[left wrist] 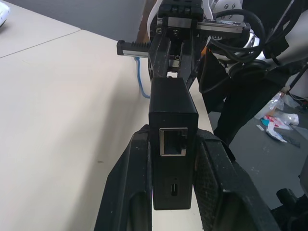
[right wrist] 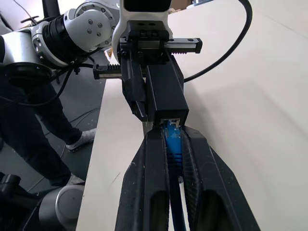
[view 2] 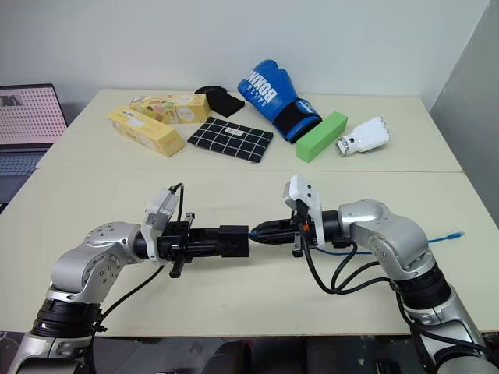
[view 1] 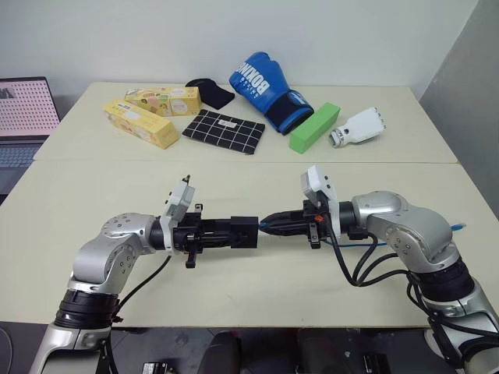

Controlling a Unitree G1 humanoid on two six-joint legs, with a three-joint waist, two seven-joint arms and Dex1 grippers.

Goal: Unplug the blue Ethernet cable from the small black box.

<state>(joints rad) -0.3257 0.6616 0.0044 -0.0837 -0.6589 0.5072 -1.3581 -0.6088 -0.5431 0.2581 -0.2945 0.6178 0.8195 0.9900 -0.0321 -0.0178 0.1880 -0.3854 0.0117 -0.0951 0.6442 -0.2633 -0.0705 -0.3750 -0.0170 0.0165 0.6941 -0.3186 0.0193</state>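
Observation:
Next, my left gripper sets the small black box down and lets go of it on the bare table (view 1: 175, 202), in front of the yellow box that is nearer.
Above the table's front half, my left gripper (view 1: 236, 232) is shut on the small black box (view 1: 246, 231) and holds it level. In the left wrist view the box (left wrist: 172, 110) sits between my two fingers (left wrist: 130, 183), with an empty socket on the face turned to the camera. My right gripper (view 1: 270, 225) comes in from the right and is shut on the blue Ethernet cable (right wrist: 172, 142) right at its plug, which reaches into the socket of the box (right wrist: 166, 89). The cable (view 2: 355, 252) trails under my right arm, and its free end (view 2: 456, 234) lies near the table's right edge.
Along the back of the table lie two yellow boxes (view 1: 142, 125), a black pouch (view 1: 212, 93), a black white-gridded cloth (view 1: 224, 131), a blue boxing glove (view 1: 269, 87), a green block (view 1: 314, 127) and a white device (view 1: 359, 126). A laptop (view 1: 23, 117) stands at far left.

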